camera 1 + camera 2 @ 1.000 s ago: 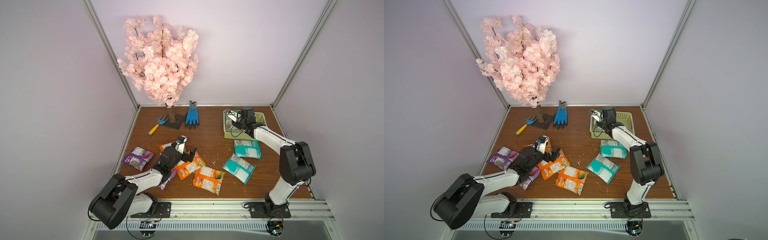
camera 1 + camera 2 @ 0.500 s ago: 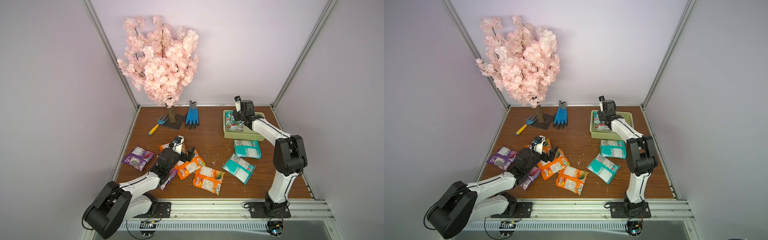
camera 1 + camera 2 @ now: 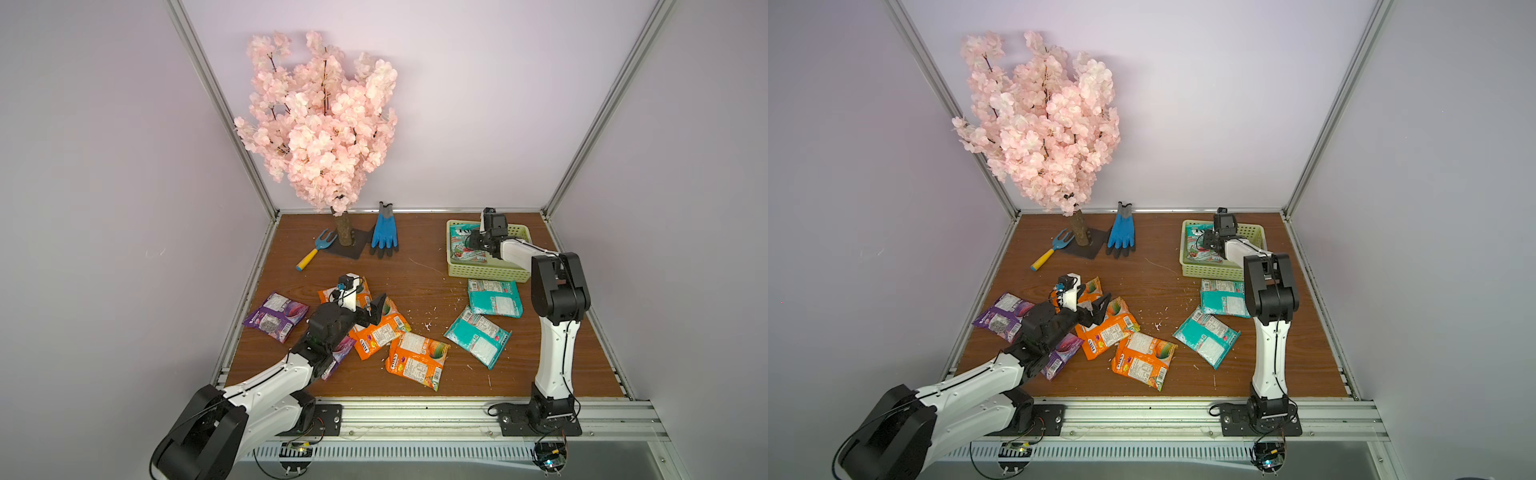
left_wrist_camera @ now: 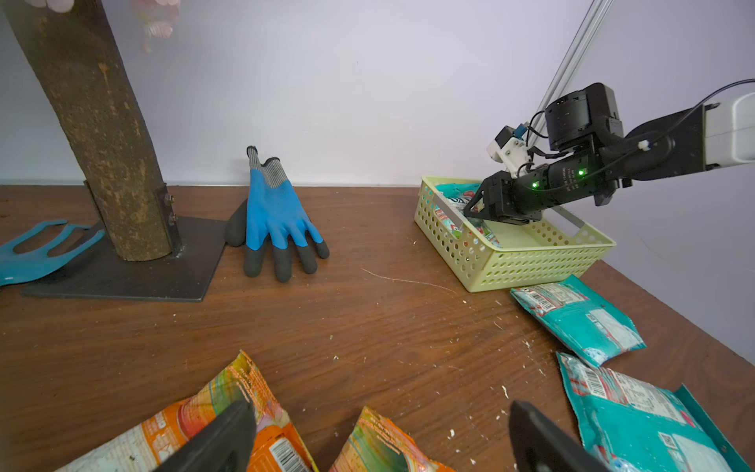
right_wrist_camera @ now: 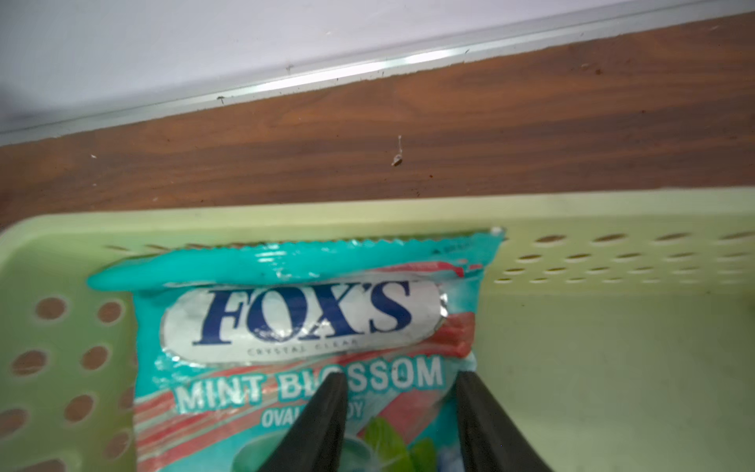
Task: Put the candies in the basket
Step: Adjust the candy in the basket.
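I will next use my left gripper to grab the orange packet nearest the teal packets, taking it by its edge (image 3: 392, 353) that faces the purple packets.
The pale green basket (image 3: 490, 272) (image 3: 1212, 272) stands at the back right. A teal candies packet (image 3: 461, 241) (image 5: 302, 314) lies inside it, leaning on the basket's left wall. My right gripper (image 3: 471, 245) (image 5: 400, 378) hovers just over that packet with its jaws apart, open. Orange packets (image 3: 380, 332) (image 3: 417, 359), teal packets (image 3: 494, 297) (image 3: 478, 336) and purple packets (image 3: 276, 316) (image 3: 343, 349) lie on the table. My left gripper (image 3: 368, 316) (image 4: 380, 412) is wide open, low over the orange packets (image 4: 196, 425), holding nothing.
A pink blossom tree (image 3: 324, 124) on a dark base plate (image 3: 353, 249) stands at the back left. Beside it lie a blue glove (image 3: 384, 232) and a teal garden fork (image 3: 318, 247). White crumbs dot the table middle (image 3: 428, 320). Walls close the left, back and right sides.
My right gripper swung from the basket's left edge to over its inside and came down near the teal packet, jaws now wider apart. My left arm shifted slightly over the orange packets.
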